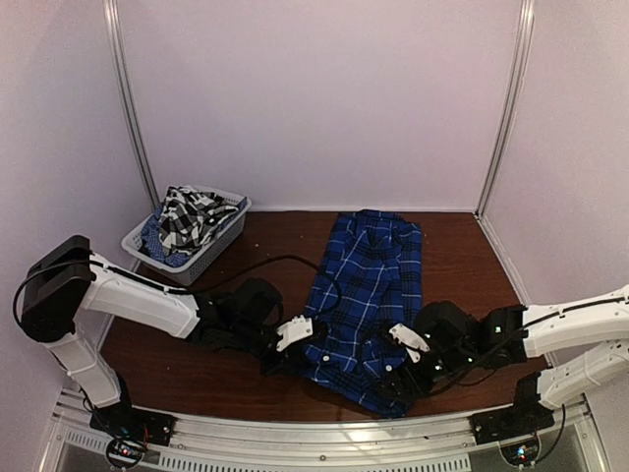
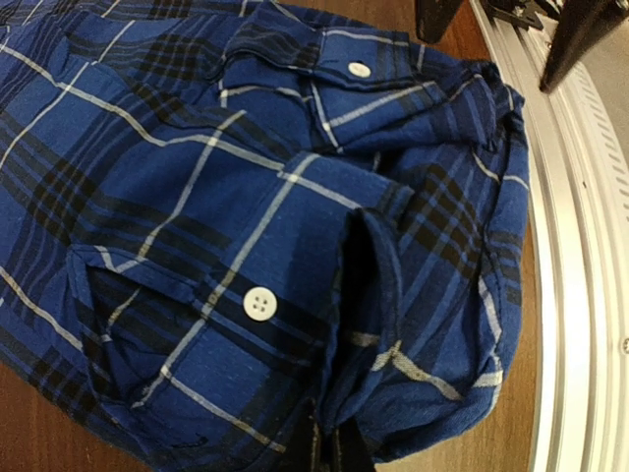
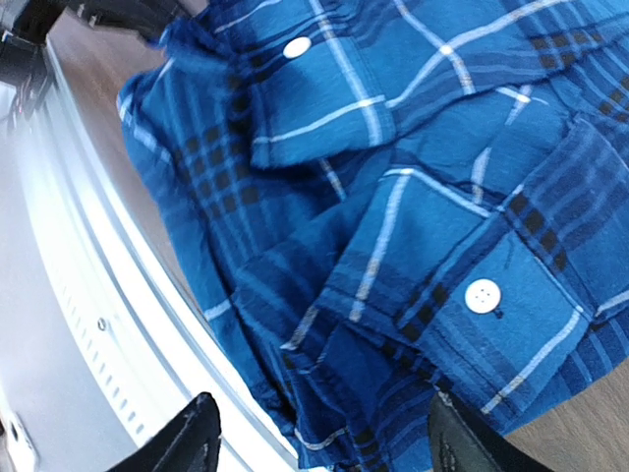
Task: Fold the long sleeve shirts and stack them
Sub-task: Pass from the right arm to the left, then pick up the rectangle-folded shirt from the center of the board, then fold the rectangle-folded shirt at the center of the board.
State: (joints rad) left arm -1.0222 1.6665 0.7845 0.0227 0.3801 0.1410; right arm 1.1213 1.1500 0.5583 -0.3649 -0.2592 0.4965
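Note:
I will pinch its corner (image 1: 389,406) with my right gripper and pull the blue shirt's end even before folding it up, as the near end is bunched and slants toward the bar.
A royal blue plaid long sleeve shirt (image 1: 369,275) lies lengthwise on the brown table (image 1: 197,364), its bunched end nearest the arms. My left gripper (image 1: 293,336) sits at the shirt's near left edge. In the left wrist view that gripper (image 2: 344,450) is shut, pinching a fold of the blue shirt (image 2: 226,197) below a white button (image 2: 258,303). My right gripper (image 1: 407,342) is at the shirt's near right edge. In the right wrist view it (image 3: 324,442) stands open, its dark fingers (image 3: 192,438) wide apart over the blue shirt (image 3: 413,197). A black-and-white checked shirt (image 1: 187,218) lies in the basket.
A white mesh basket (image 1: 201,264) stands at the back left of the table. An aluminium rail (image 1: 324,433) runs along the table's near edge, close beside the shirt's bunched end (image 2: 580,295). White walls close in the back and both sides.

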